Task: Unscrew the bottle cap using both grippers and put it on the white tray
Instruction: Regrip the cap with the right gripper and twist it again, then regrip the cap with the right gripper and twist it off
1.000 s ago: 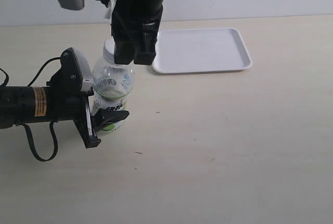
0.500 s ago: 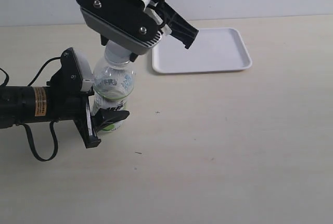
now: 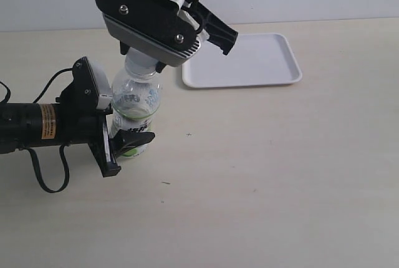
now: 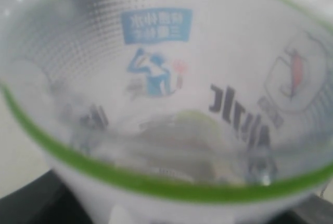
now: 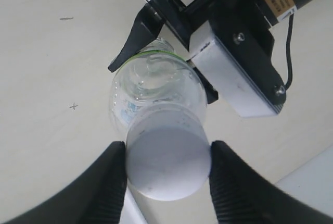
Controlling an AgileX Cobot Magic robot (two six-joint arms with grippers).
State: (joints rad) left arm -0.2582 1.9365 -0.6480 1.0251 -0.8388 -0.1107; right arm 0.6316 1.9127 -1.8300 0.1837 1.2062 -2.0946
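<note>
I have my right gripper turned far round with the cap still on the bottle's neck, so I should open it, swing back and regrip the cap's sides [image 5: 169,153].
The clear bottle [image 3: 136,103] with its white-and-green label stands upright on the table, left of centre. My left gripper [image 3: 126,148] reaches in from the left and is shut on the bottle's lower part; in the left wrist view the label [image 4: 166,78] fills the picture. From above, my right gripper [image 3: 146,57] comes down with both fingers [image 5: 104,182] pressed against the sides of the white bottle cap [image 5: 167,164], which sits on the bottle's neck. Only the cap's lower edge [image 3: 139,64] shows in the exterior view. The white tray [image 3: 240,60] lies to the back right, with nothing on it.
The left arm's black body with its yellow label and looping cable [image 3: 37,124] lies along the table at the left. The tray's corner [image 5: 312,182] shows near the right gripper. Bare table surface stretches in front and to the right.
The right gripper has turned about the cap: a second ago its narrow side faced the camera, now its broad grey underside does. Bottle and left gripper have stayed in place.
</note>
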